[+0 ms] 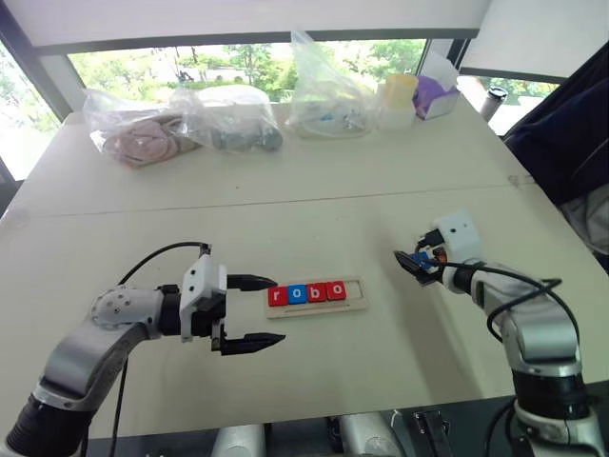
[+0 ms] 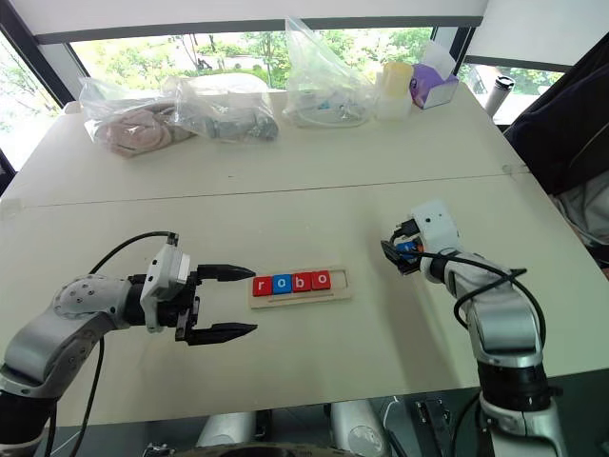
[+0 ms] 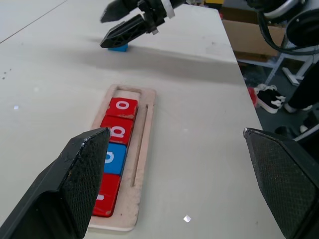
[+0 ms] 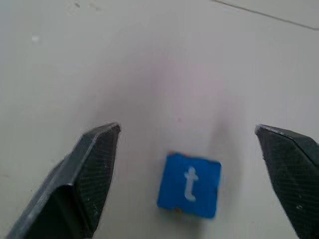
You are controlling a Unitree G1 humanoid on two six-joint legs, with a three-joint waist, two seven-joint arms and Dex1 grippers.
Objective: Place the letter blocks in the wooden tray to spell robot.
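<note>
A finger of my right gripper would cover the side that must meet the red o block if I closed it now, so I will turn that gripper and take the t block by its front and back sides (image 4: 187, 211).
The wooden tray (image 1: 358, 307) lies on the table in front of me. Four letter blocks sit in its slot, reading r (image 1: 277, 296), o (image 1: 297, 294), b (image 1: 317, 292), o (image 1: 335, 290): red, blue, red, red. The slot's right end is bare. A blue t block (image 4: 189, 185) lies flat on the table to the right of the tray. My right gripper (image 4: 187, 130) hangs open just over it, its fingers either side and apart from it. My left gripper (image 1: 262, 312) is open at the tray's left end, holding nothing.
Clear plastic bags (image 1: 143, 133) with stuff in them, a yellow cup (image 1: 400, 95) and a purple box (image 1: 436, 95) line the table's far edge. A dark cloth (image 1: 571, 143) hangs off the right side. The table's front edge (image 1: 314, 411) is close below the tray.
</note>
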